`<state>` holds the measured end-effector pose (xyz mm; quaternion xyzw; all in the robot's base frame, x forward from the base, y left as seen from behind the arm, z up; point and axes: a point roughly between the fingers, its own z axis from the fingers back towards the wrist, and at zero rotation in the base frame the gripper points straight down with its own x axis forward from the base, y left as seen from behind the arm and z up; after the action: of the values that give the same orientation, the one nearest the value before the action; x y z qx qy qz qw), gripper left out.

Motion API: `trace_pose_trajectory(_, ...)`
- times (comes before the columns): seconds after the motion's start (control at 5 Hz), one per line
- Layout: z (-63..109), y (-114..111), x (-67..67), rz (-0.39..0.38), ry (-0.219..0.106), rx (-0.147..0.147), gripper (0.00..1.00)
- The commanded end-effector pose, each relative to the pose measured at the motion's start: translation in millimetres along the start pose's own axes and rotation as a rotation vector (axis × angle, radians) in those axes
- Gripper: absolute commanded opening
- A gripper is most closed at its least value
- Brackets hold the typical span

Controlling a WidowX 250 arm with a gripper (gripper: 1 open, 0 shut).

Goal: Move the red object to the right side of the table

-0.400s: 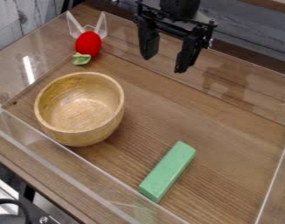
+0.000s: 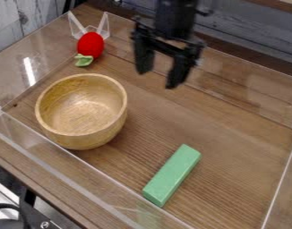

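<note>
The red toy fruit has a round body [image 2: 90, 44] beside its green leafy bit. My gripper goes there next but will come away without it.
The red object [image 2: 90, 43] is a small round red toy fruit with a green leafy bit [image 2: 84, 61] below it, lying near the table's far left corner. My gripper [image 2: 159, 70] hangs above the middle back of the brown wood-grain table [image 2: 232, 125], pointing down, to the right of the fruit and apart from it. Its two dark fingers [image 2: 143, 61] stand open with nothing between them.
A wooden bowl [image 2: 81, 109] sits at the left middle. A green rectangular block [image 2: 173, 174] lies near the front edge. Low clear acrylic walls [image 2: 274, 206] border the tabletop all round.
The gripper has moved left and slightly lower in the picture, closer to the red fruit. Its jaws stay open. The fruit, bowl and block have not moved.
</note>
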<state>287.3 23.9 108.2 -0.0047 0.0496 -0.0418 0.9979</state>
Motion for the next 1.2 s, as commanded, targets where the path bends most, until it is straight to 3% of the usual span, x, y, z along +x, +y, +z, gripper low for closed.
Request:
trace_pose_trajectory(0.0, 13.9, 38, -0.8, -0.056, -0.083, 0.025, 1.00)
trace_pose_trajectory(0.2, 14.3, 76, 11.2, -0.040, -0.126, 0.048, 1.00)
trace_pose_trajectory(0.4, 8.3, 100, 23.7, -0.035, -0.151, 0.063, 1.00)
trace_pose_trajectory(0.8, 1.0, 122, 28.5, -0.120, -0.189, 0.082, 1.00)
trace_pose_trajectory(1.0, 3.5, 143, 27.0, -0.086, -0.209, 0.087, 1.00)
